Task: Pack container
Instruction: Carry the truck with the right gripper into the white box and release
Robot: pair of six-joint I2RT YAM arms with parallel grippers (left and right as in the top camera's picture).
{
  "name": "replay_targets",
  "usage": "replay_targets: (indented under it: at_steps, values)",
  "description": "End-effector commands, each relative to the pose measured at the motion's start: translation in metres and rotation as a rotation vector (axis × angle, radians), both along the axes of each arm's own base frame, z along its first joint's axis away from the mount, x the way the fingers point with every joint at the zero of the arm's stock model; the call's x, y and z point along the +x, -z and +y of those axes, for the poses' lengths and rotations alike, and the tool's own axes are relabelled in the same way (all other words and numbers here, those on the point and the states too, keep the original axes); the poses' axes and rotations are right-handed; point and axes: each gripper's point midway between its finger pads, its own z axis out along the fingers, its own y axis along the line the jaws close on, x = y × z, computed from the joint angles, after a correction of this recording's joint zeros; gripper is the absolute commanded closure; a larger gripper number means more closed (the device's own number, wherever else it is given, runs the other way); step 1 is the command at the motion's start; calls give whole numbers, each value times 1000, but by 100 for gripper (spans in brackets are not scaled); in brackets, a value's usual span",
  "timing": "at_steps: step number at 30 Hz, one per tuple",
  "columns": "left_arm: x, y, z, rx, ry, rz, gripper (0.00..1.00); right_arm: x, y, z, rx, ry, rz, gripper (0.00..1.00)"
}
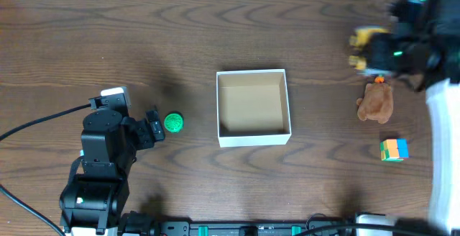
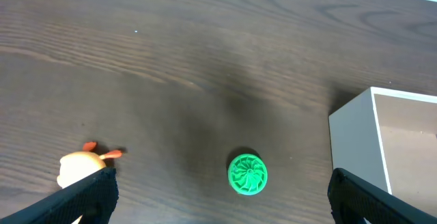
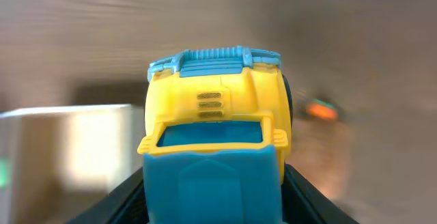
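Note:
My right gripper needs to put the yellow and blue toy truck down inside the white box [image 1: 276, 98] [image 3: 104, 161], along the box's side that faces the brown plush toy.
The container [image 1: 252, 137], a shallow square white box with a tan inside, sits mid-table and holds nothing; its corner shows in the left wrist view [image 2: 355, 132] and blurred in the right wrist view [image 3: 68, 149]. A round green toy [image 1: 173, 123] lies left of it, between my open left fingers [image 2: 220, 193] in the wrist view, where the toy [image 2: 247, 174] rests on the table. My right gripper [image 1: 381, 52] at the far right is shut on a yellow and blue toy truck [image 3: 215, 138], held off the table.
A brown plush toy [image 1: 375, 102] and a multicoloured cube [image 1: 393, 150] lie right of the box. A cream and orange toy [image 2: 80, 166] sits by my left finger. Cables run along the left and front edges.

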Motion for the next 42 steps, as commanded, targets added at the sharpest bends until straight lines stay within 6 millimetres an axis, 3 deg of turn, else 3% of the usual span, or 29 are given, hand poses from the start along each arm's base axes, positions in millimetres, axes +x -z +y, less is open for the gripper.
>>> replay_targets:
  at_steps: [1,2,7,12,15,20,29,34,42]
  values:
    - [0,-7,-1,-14,-7,-19,2,-10,-9,60,85,-14,-1,99]
    - [0,-7,-1,-14,-7,-19,2,-14,-9,82,95,-28,2,99]
    - [0,-7,-1,-14,-7,-18,2,-22,13,145,50,-54,39,99]
    - [0,-7,-1,-15,-7,-17,2,-23,55,188,12,-114,141,99]
    - [-1,-6,-1,-14,-7,-10,2,-19,89,199,-32,-127,216,99]
    - [-3,-3,0,-12,-7,6,2,-5,142,201,-77,-80,326,99]
    - [-3,-3,0,-12,-7,5,2,-2,206,195,-135,-8,466,99]
    - [-3,-3,0,-12,-7,5,2,0,222,184,-135,95,509,99]
    - [-4,-2,0,-12,-7,8,2,4,225,160,-124,202,545,99]
